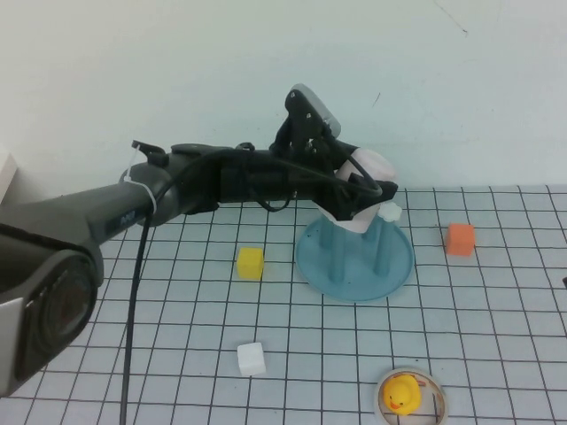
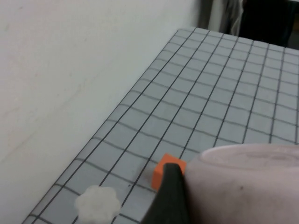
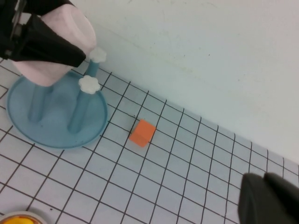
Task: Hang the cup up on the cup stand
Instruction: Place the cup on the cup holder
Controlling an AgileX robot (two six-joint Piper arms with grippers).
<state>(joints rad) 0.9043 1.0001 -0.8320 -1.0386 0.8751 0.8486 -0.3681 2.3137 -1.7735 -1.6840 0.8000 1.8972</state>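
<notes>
Next, my left hand releases the pale pink cup, now hanging mouth-down over the stand, on the cup stand's front blue peg nearer the yellow cube [image 1: 331,239].
The pale pink cup [image 1: 368,173] hangs mouth-down over the cup stand [image 1: 390,270], a teal dish with blue pegs. My left gripper [image 1: 361,202] is shut on the cup, its dark fingers [image 3: 51,46] pressed against the cup's sides. The cup [image 3: 58,44] hides the tops of the stand's [image 3: 58,135] back pegs, and I cannot tell whether a peg is inside it. Two white flower caps [image 3: 88,84] sit on top of the stand's pegs beside it. In the left wrist view, one finger [image 2: 168,200] lies against the cup [image 2: 247,186]. My right gripper [image 3: 262,176] is shut and empty, off to the right above the grid.
An orange cube [image 1: 459,239] lies right of the stand. A yellow cube [image 1: 251,263] is left of it. A white cube [image 1: 252,358] sits nearer the front, and a small ring with a yellow duck [image 1: 410,396] at the front edge. The wall runs close behind the stand.
</notes>
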